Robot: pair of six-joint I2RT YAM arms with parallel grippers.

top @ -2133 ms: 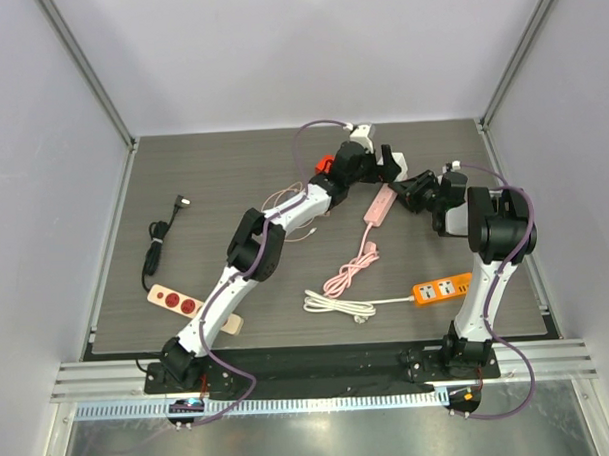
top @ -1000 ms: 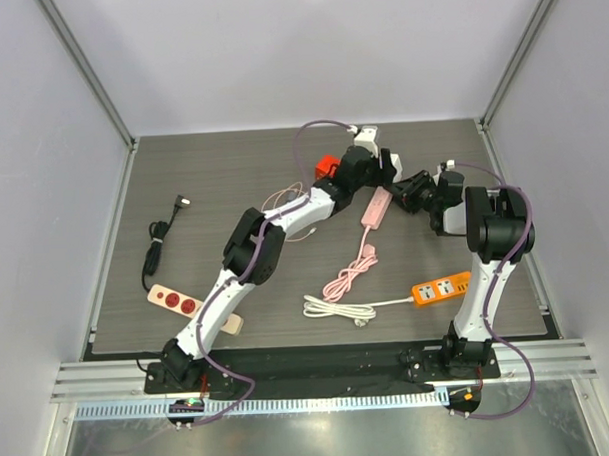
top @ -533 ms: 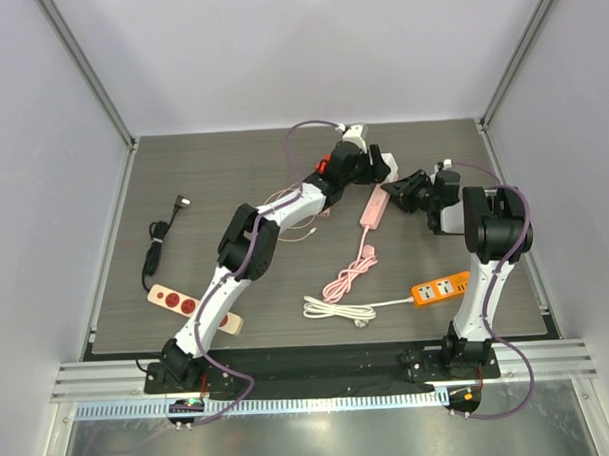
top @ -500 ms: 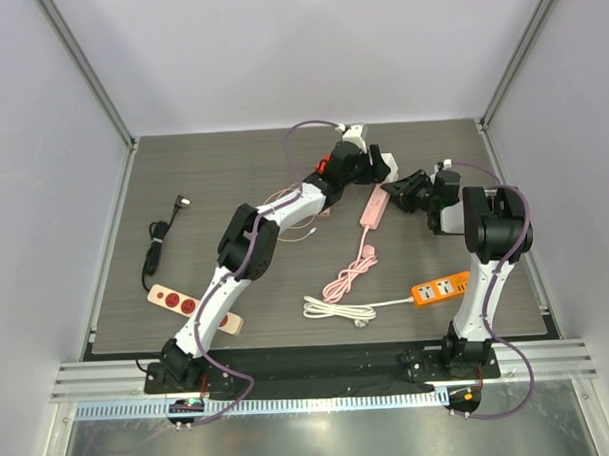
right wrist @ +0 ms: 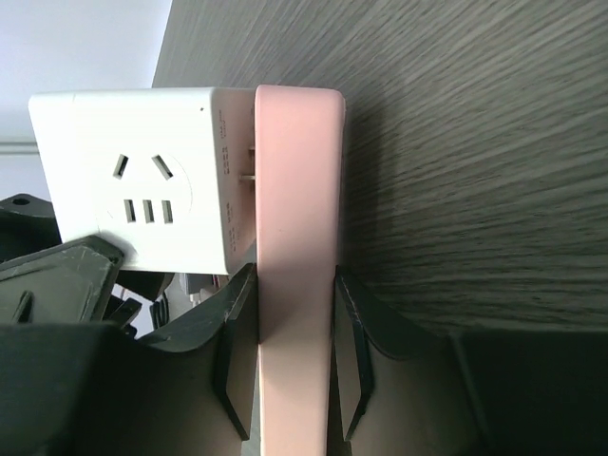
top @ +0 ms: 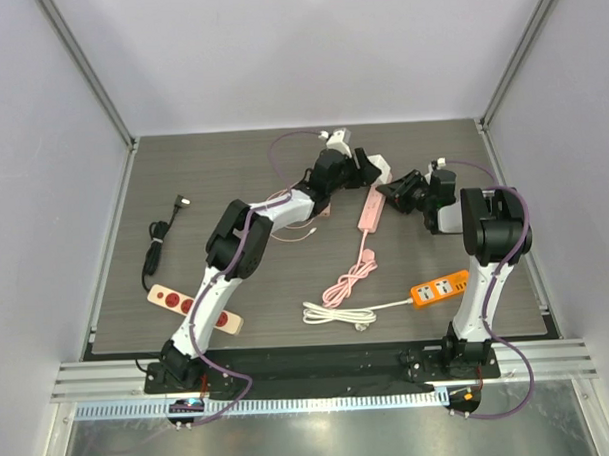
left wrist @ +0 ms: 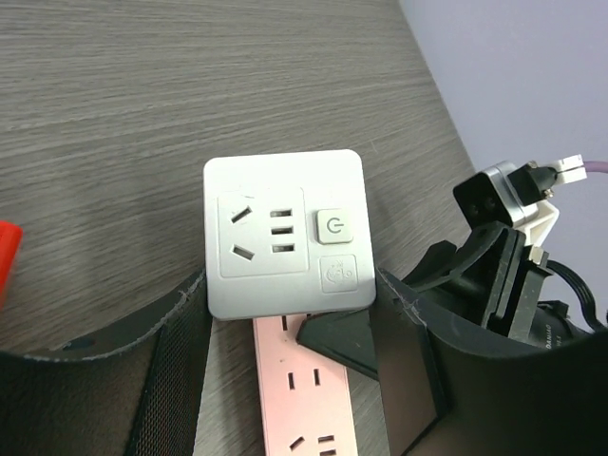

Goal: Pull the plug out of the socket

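The robot's left gripper needs to release the white cube plug, now at the pink power strip's far end, on the table (top: pixel 267 190) against the loop of the thin pink cable.
A white cube plug (left wrist: pixel 285 233) sits at the far end of a pink power strip (left wrist: pixel 304 399). My left gripper (left wrist: pixel 290 304) is shut on the cube's two sides. In the right wrist view the cube (right wrist: pixel 133 171) stands slightly off the strip (right wrist: pixel 294 237), with its metal prongs (right wrist: pixel 249 176) showing in the gap. My right gripper (right wrist: pixel 293 313) is shut on the strip's two faces just below the cube. From above, the cube (top: pixel 379 168), strip (top: pixel 369 208), left gripper (top: pixel 368 171) and right gripper (top: pixel 393 192) meet at the table's far middle.
The strip's pink cord (top: pixel 351 278) coils toward the front. An orange power strip (top: pixel 444 287) with a white cord (top: pixel 339 308) lies front right. A cream-white power strip (top: pixel 177 302) and a black cable (top: pixel 160 238) lie at the left. A red object (left wrist: pixel 5 256) shows at the left wrist view's edge.
The left wrist has swung leftward with the white cube in its grip. The right gripper has stayed on the pink strip, which has shifted slightly left.
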